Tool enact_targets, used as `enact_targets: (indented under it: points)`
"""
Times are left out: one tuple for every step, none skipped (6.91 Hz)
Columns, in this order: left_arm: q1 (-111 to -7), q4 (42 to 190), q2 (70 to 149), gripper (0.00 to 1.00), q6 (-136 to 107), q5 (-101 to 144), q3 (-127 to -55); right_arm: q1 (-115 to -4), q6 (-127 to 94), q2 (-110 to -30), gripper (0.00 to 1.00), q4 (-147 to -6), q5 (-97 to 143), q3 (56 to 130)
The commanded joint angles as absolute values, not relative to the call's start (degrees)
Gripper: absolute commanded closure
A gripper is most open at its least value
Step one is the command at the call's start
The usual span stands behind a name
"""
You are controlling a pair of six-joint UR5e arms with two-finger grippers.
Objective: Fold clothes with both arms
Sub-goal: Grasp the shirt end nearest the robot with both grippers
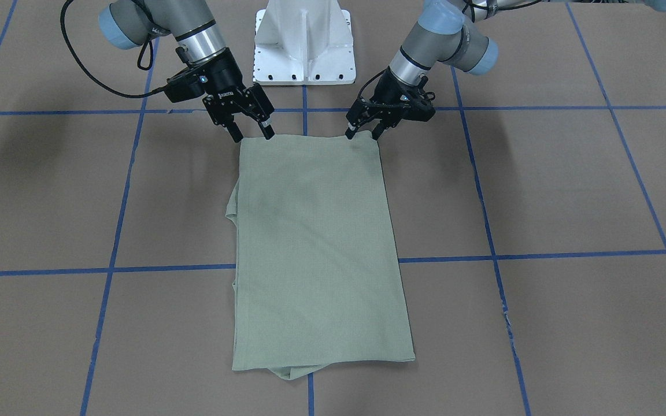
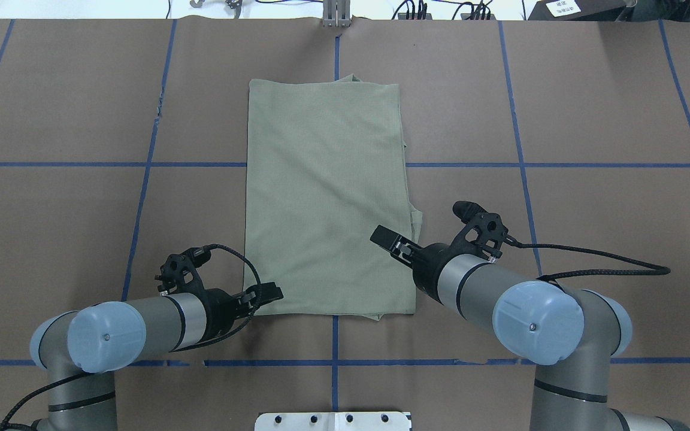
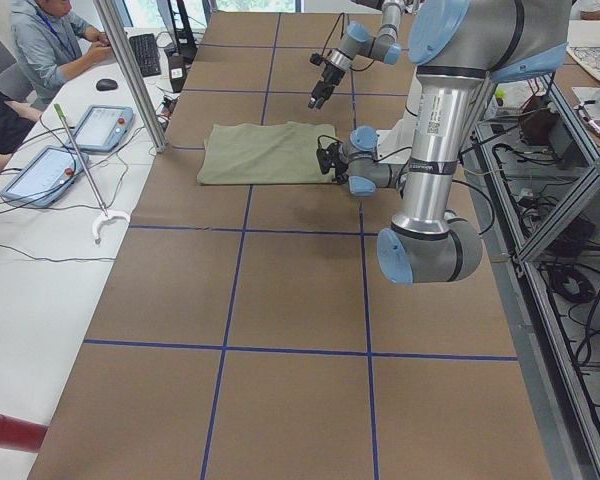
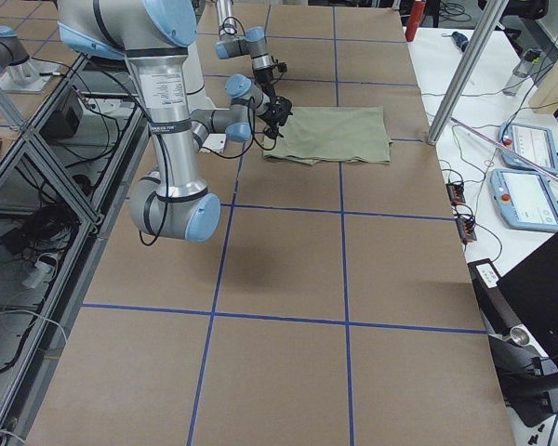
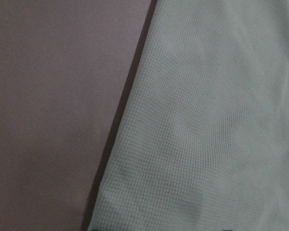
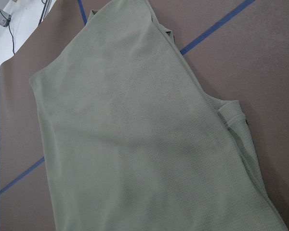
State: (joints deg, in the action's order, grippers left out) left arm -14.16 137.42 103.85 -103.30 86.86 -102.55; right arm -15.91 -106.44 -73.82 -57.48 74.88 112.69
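I should next grab the pale sage-green shirt with my right gripper at its near end, just inside the corner (image 1: 279, 149) beside the lower layer that sticks out.
The pale sage-green shirt (image 1: 315, 248) lies flat on the brown table, folded into a long narrow rectangle (image 2: 327, 197) running away from the robot. A bit of a lower layer sticks out along its right side (image 2: 415, 218). My left gripper (image 1: 363, 135) is open, low at the shirt's near-left corner (image 2: 270, 294). My right gripper (image 1: 252, 134) is also open and hovers above the near-right corner (image 2: 388, 240). The left wrist view shows close-up knit fabric (image 5: 212, 120) and its edge against the table. From the right wrist I see the shirt (image 6: 135, 134) from higher up. No fingers show in either wrist view.
The white pedestal base (image 1: 304, 46) stands just behind the shirt's near edge. Blue tape lines (image 2: 141, 164) grid the brown table. Across the brown table from the robot, people (image 3: 50, 40) sit at a white side table with tablets (image 3: 105, 125), beside a metal pole (image 3: 130, 70).
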Motion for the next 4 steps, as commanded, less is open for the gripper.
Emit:
enact_targets:
  points:
    - [-14.24, 134.75, 103.80, 0.12, -101.62, 87.01, -103.01, -15.65, -106.44, -73.74, 0.00, -57.48, 74.88, 112.59]
    - [-14.15, 134.56, 103.54, 0.12, -100.56, 87.10, -102.92, -15.47, -106.44, -73.74, 0.00, -57.48, 74.88, 112.59]
    - [-14.06, 134.56, 103.45, 0.12, -100.29, 87.10, -102.92, -15.47, -106.52, -73.74, 0.00, -57.48, 74.88, 112.59]
    - [-14.06, 134.56, 103.53, 0.12, -100.28, 87.80, -103.01, -15.47, -106.44, -73.74, 0.00, -57.48, 74.88, 112.59]
